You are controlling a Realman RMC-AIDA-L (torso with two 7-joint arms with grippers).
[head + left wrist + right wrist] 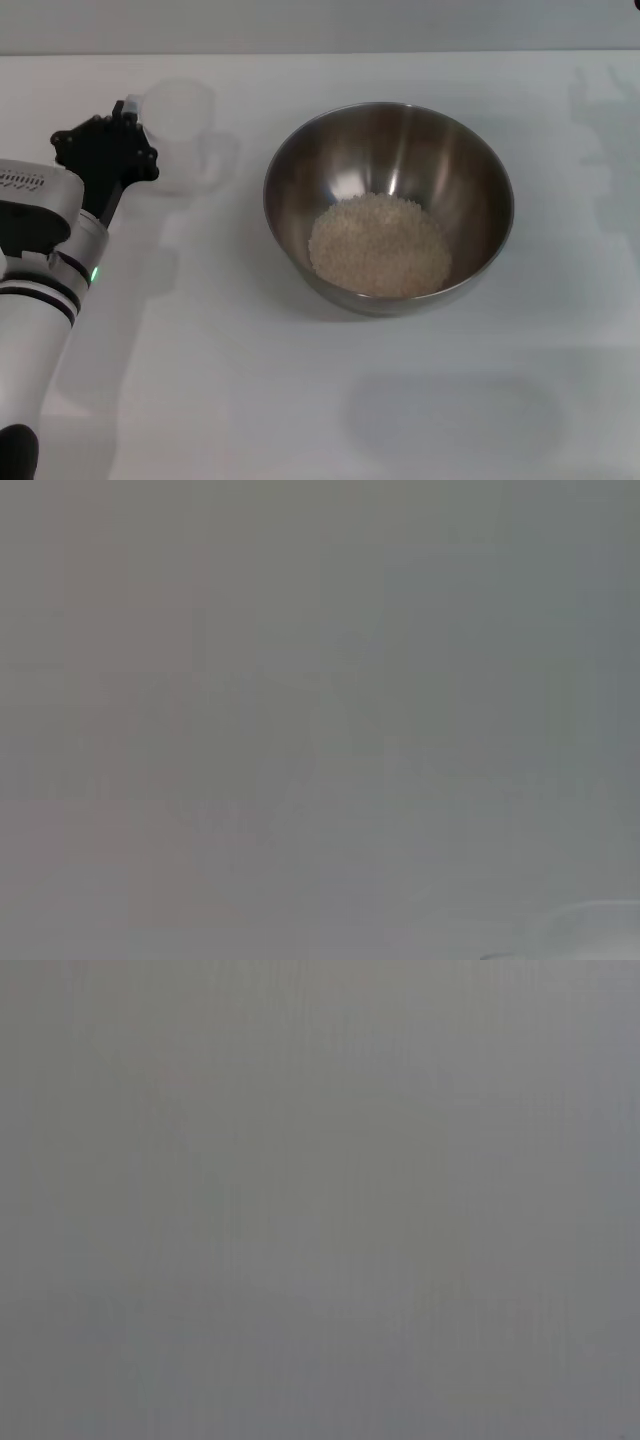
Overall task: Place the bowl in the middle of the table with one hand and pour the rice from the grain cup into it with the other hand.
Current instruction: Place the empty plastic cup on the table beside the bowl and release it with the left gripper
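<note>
I will set the clear grain cup from my left gripper on the white table (181, 187) beside the stainless-steel bowl, toward the table's far edge.
The stainless-steel bowl (475, 170) stands in the middle of the white table (300, 400). A heap of pale rice (380, 245) lies in its bottom. The clear grain cup (180, 125) is held in my left gripper just above the table at the far left, well apart from the bowl, and looks empty. My left gripper (128, 115) is closed on the cup, on the side away from the bowl. My right gripper is out of view. Both wrist views show only flat grey, save for a pale curved edge in the lower right corner of the left one.
My left arm (40, 270) runs along the left edge of the head view, from the near corner up to the cup. The table's far edge (320, 53) meets a grey wall.
</note>
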